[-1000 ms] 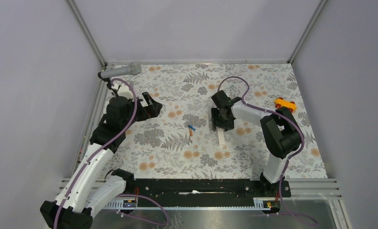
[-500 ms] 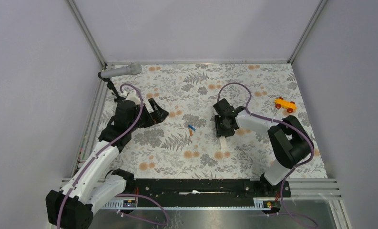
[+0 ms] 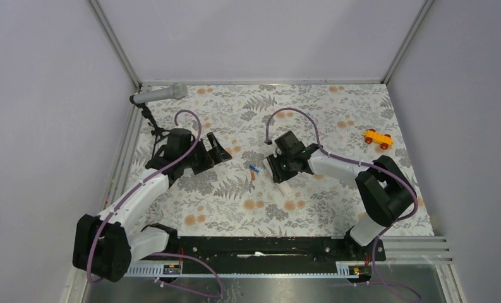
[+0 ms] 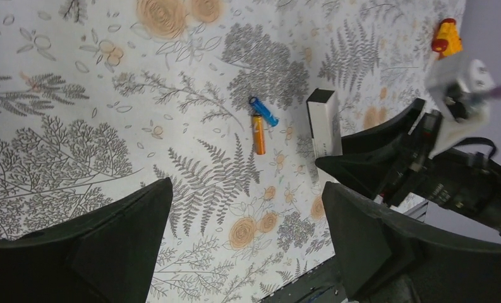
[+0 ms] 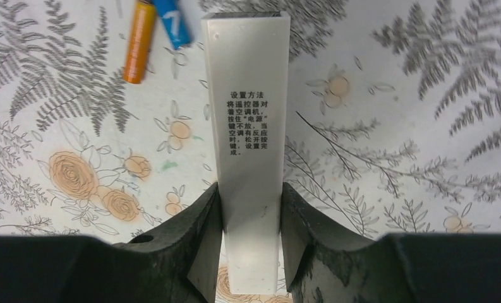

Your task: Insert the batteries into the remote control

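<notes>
Next, my right gripper sets the white remote control down on the mat [image 3: 256, 183] [image 5: 119, 122] just in front of the orange battery.
The white remote control [image 5: 251, 126] is held tilted over the floral mat, printed side up. My right gripper [image 5: 251, 196] is shut on its middle. In the top view the gripper [image 3: 280, 169] covers most of the remote [image 3: 285, 187]. The blue battery [image 5: 172, 22] and the orange battery [image 5: 139, 41] lie touching just left of the remote's far end, also seen from above [image 3: 253, 172]. My left gripper [image 3: 219, 150] is open and empty, above the mat left of the batteries. Its wrist view shows the blue battery [image 4: 263, 112], orange battery [image 4: 258, 133] and remote [image 4: 323, 123]. No separate cover shows.
A grey microphone [image 3: 160, 95] on a black tripod stands at the back left corner. An orange-yellow toy car [image 3: 377, 137] sits at the right of the mat, also in the left wrist view [image 4: 446, 36]. Metal rails border the near edge.
My right gripper has moved the remote left and turned it, bringing its far end beside the batteries. My left arm has reached right, closer to the batteries.
</notes>
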### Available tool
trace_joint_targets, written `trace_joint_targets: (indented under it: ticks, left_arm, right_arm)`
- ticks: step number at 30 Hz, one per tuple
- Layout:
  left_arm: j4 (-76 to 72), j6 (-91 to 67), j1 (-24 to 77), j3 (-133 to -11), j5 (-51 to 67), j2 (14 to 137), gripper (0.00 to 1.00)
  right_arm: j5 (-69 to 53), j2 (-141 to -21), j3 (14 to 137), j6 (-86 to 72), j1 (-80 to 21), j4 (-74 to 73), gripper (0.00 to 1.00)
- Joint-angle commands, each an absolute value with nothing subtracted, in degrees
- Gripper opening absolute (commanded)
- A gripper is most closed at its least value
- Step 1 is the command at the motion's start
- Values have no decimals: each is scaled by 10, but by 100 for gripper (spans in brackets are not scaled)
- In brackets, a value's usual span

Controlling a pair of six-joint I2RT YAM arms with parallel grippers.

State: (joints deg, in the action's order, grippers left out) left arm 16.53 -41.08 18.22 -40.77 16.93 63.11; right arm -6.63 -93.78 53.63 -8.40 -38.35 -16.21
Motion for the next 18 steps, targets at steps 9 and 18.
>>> trace_joint_targets:
  ticks: [9,18]
  left_arm:
    - [236,-476,55,-384,99,604,96]
    - [248,-477,18,-378,88,580,96]
  right_arm:
    - [-23,-942,599,20,-532,-232,30]
    - [-23,-1025,659,36,-586,-250,31]
